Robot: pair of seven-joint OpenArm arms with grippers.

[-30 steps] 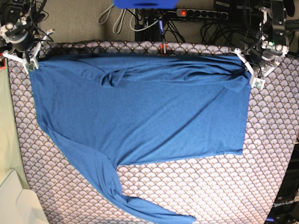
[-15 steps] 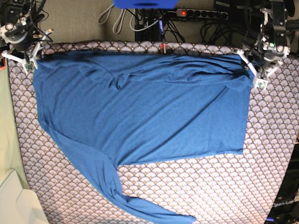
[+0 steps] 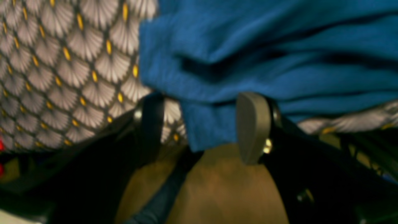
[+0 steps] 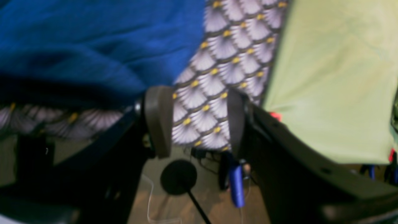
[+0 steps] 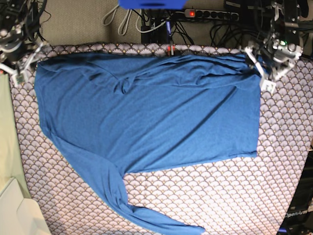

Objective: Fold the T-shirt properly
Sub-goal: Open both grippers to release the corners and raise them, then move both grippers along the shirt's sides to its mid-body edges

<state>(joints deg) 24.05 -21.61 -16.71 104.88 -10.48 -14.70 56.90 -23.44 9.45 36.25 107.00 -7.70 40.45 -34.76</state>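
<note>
My left gripper is to move next to the far corner (image 5: pixel 254 152) of the blue T-shirt, away from the trailing sleeve, and close there.
The blue T-shirt (image 5: pixel 146 117) lies spread on the scallop-patterned cloth (image 5: pixel 234 196), one long sleeve trailing to the near edge. My left gripper (image 5: pixel 259 72) stands at the shirt's far right corner. In the left wrist view this gripper (image 3: pixel 202 124) is open, and a loose shirt corner (image 3: pixel 211 130) hangs between the fingers, with a gap beside it. My right gripper (image 5: pixel 22 63) is just off the shirt's far left corner. In the right wrist view that gripper (image 4: pixel 197 119) is open over bare patterned cloth, with the shirt (image 4: pixel 93 43) off to its left.
A power strip (image 5: pixel 210 14) and cables lie behind the table's far edge. A pale green surface (image 5: pixel 6 132) borders the left side, with a white box (image 5: pixel 17 213) at the near left. The table edge runs close under both grippers.
Both grippers have opened and let go of the shirt's far corners. The right gripper has backed off to the left, and the shirt's far edge is still rumpled in folds.
</note>
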